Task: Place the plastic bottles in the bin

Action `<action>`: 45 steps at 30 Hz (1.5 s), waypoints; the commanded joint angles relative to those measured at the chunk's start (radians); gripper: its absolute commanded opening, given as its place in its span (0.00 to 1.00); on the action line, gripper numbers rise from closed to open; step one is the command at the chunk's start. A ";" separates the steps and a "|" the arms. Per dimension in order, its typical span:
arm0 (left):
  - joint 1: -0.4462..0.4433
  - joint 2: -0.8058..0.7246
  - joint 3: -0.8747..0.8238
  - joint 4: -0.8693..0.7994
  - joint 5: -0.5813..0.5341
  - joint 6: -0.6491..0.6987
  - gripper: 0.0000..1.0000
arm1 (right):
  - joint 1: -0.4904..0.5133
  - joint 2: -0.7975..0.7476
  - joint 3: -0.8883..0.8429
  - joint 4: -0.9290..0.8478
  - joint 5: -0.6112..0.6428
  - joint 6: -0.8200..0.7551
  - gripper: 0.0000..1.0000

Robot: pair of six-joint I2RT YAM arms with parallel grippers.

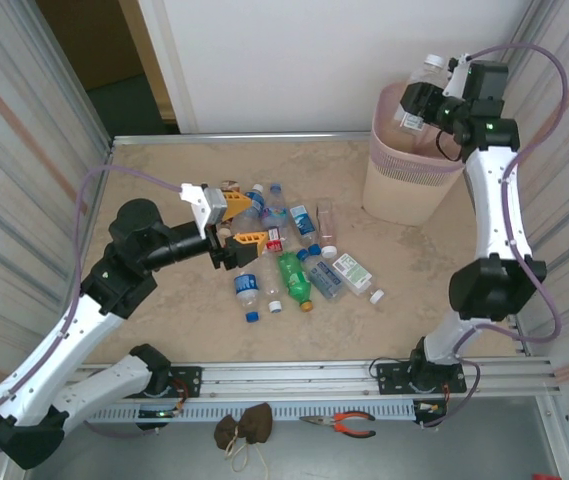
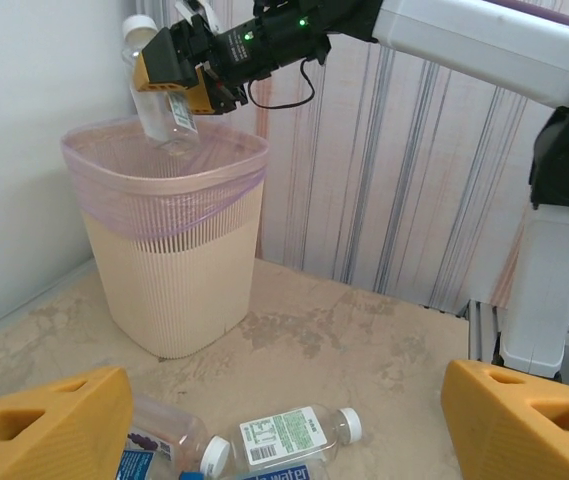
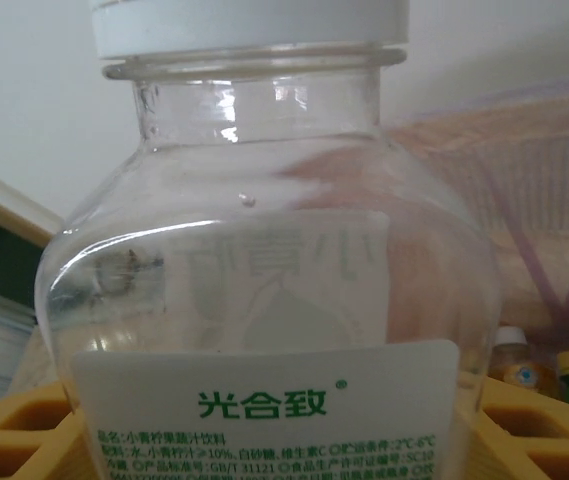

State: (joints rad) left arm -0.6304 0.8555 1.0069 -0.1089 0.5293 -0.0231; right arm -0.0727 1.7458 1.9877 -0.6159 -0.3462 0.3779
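My right gripper needs to release the clear bottle, which hangs over the rim now, inside the pale pink bin [image 1: 398,131], next to a green bottle.
The pale pink bin [image 1: 409,175] stands at the table's far right; the left wrist view shows its lined rim [image 2: 179,270]. My right gripper [image 1: 422,103] hangs over the bin's rim, shut on a clear bottle [image 1: 426,72] with a white cap. Up close, that bottle [image 3: 264,250] carries a white label with green characters, and yellow fingers [image 3: 14,440] flank it. Several plastic bottles [image 1: 289,255] lie in a heap mid-table. My left gripper [image 1: 246,222] hovers open at the heap's left side. Well beyond its yellow fingers [image 2: 44,420] lies a white-labelled bottle [image 2: 284,435], untouched.
Corrugated walls close in the table on the left and right. Orange-handled pliers [image 1: 349,424] and a brown bundle [image 1: 244,428] lie below the front rail. My right arm's upright link [image 2: 554,290] stands to the right of the bin.
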 commanded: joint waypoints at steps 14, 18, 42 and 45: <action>-0.001 -0.045 -0.030 -0.061 -0.080 0.006 0.81 | -0.002 0.331 0.222 -0.321 -0.175 -0.056 0.54; -0.001 -0.059 -0.043 -0.064 -0.094 0.007 0.82 | 0.017 0.397 0.273 -0.380 -0.170 -0.101 0.55; 0.034 -0.093 -0.057 -0.115 -0.107 0.011 0.82 | 0.064 0.696 0.461 -0.650 0.158 -0.178 0.73; 0.042 -0.108 -0.061 -0.121 -0.110 0.011 0.81 | 0.071 0.712 0.477 -0.656 0.152 -0.177 0.78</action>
State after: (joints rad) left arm -0.5987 0.7761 0.9554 -0.2169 0.4339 -0.0227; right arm -0.0074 2.3898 2.4565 -1.2041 -0.2596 0.2134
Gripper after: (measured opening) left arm 0.817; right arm 0.770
